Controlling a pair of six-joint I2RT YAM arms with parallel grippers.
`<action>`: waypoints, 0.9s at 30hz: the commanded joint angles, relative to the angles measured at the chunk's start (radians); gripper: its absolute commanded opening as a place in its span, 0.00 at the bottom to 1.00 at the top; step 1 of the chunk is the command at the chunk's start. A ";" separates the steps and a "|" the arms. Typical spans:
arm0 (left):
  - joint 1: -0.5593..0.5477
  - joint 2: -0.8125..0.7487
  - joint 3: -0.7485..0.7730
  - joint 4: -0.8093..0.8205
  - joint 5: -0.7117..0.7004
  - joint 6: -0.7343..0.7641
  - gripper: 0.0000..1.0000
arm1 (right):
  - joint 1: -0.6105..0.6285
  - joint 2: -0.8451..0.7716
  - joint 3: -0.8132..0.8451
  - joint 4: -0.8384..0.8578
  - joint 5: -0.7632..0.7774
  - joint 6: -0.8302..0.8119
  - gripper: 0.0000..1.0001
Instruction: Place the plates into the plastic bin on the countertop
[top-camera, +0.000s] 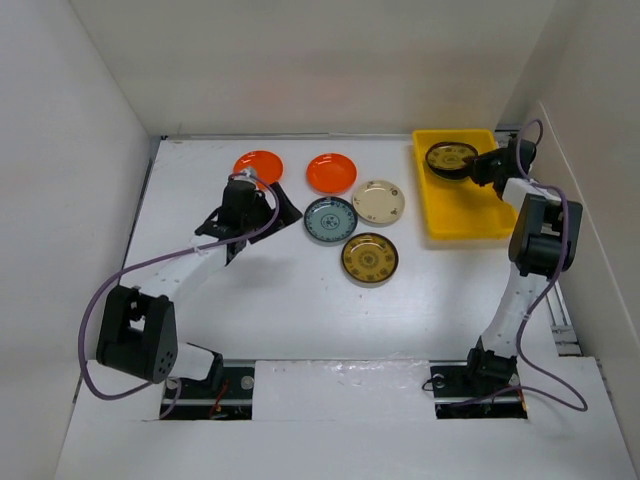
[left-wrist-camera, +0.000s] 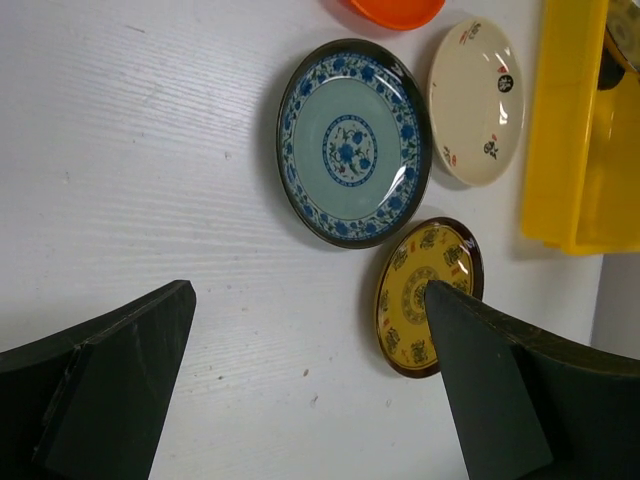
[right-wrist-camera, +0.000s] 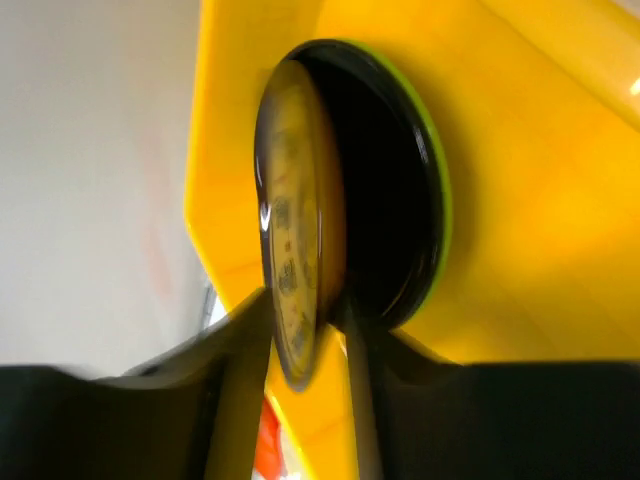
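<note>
The teal-patterned plate is next for my left gripper, which should go to it and close on the plate's rim (top-camera: 306, 224) (left-wrist-camera: 288, 191), on the side farthest from the cream plate.
My right gripper (top-camera: 476, 163) is over the back of the yellow plastic bin (top-camera: 470, 215), shut on the rim of a brown-gold patterned plate (top-camera: 449, 157). In the right wrist view the gripper (right-wrist-camera: 305, 315) holds that plate (right-wrist-camera: 290, 220) tilted above a black plate (right-wrist-camera: 385, 200), which lies on a lime green plate (right-wrist-camera: 438, 190) in the bin (right-wrist-camera: 530, 200). My left gripper (top-camera: 248, 218) is open and empty above the countertop (top-camera: 300, 300), left of the teal-patterned plate (top-camera: 330, 219). The cream plate (top-camera: 379, 201), two orange plates (top-camera: 258, 165) (top-camera: 331, 172) and another brown-gold plate (top-camera: 370, 258) lie on the countertop.
In the left wrist view the open gripper (left-wrist-camera: 310, 380) has bare white surface between its fingers (left-wrist-camera: 100, 380); the teal plate (left-wrist-camera: 352, 142), cream plate (left-wrist-camera: 478, 100), brown-gold plate (left-wrist-camera: 415, 300) and bin (left-wrist-camera: 580, 130) lie beyond. White walls enclose the countertop.
</note>
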 joint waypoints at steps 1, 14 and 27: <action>0.001 -0.082 0.012 -0.004 -0.050 0.019 1.00 | -0.002 0.002 0.105 0.001 -0.026 -0.004 0.44; -0.065 0.068 0.030 0.071 -0.038 -0.002 1.00 | 0.070 -0.328 -0.139 -0.155 0.079 -0.023 1.00; -0.076 0.378 0.121 0.186 -0.012 -0.047 1.00 | 0.228 -0.714 -0.447 -0.109 0.039 -0.139 1.00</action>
